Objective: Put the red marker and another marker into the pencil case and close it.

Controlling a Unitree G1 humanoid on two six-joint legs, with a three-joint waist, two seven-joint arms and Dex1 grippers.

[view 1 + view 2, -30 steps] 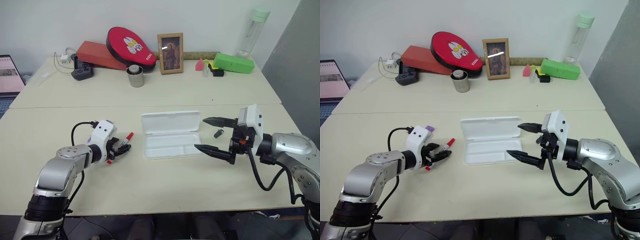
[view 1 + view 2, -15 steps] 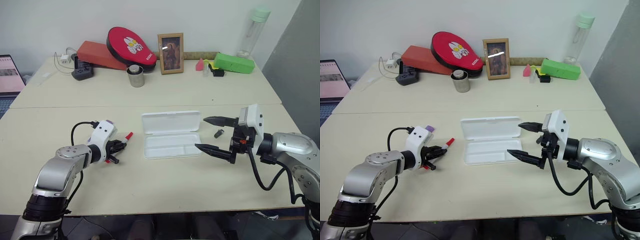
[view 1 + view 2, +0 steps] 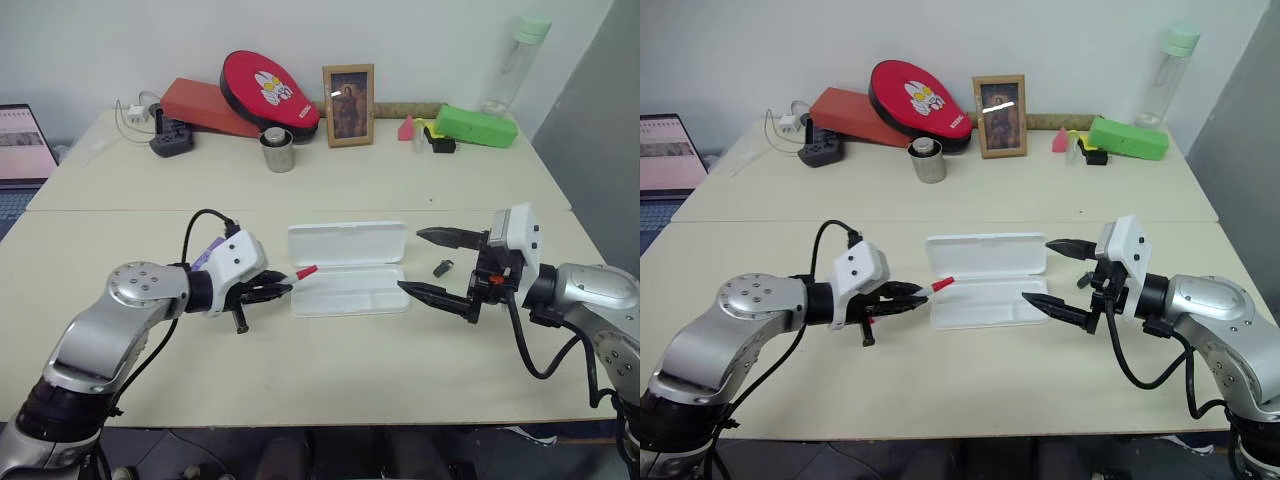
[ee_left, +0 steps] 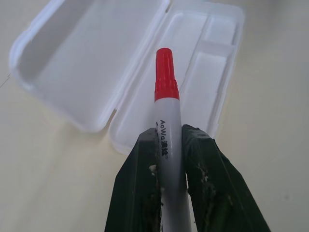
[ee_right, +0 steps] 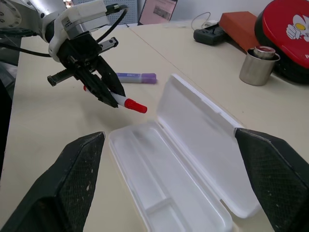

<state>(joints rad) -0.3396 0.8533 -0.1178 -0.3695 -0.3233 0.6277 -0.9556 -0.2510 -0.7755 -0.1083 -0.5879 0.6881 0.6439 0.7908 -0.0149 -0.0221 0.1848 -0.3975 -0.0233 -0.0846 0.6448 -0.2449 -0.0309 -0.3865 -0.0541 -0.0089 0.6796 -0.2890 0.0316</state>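
Observation:
I am going to set the red marker, still held above the table, down with my left gripper in the tray's long compartment (image 3: 358, 281) (image 4: 169, 67), next to the lid of the pencil case.
My left gripper (image 3: 270, 292) is shut on the red marker (image 3: 303, 272), a slim white pen held above the table with its red cap pointing at the pencil case. In the left wrist view the barrel (image 4: 166, 113) is pinched between both black fingers. The pencil case (image 3: 350, 292) lies open in the middle of the table, its tray empty and its lid (image 3: 347, 243) folded back. The cap hovers at the tray's left end. Another marker, a purple highlighter (image 5: 136, 76), lies on the table behind my left gripper. My right gripper (image 3: 411, 261) stands open, empty, at the case's right end.
A small dark object (image 3: 439, 268) lies just right of the case. Along the back of the table stand a steel cup (image 3: 278, 150), a photo frame (image 3: 348, 92), a red oval case (image 3: 268, 88), a green case (image 3: 477, 125) and a bottle (image 3: 508, 65). A laptop (image 3: 25, 145) sits far left.
My left gripper closed on the red marker, lifted it off the table and carried it right toward the case. The right gripper stayed still and open.

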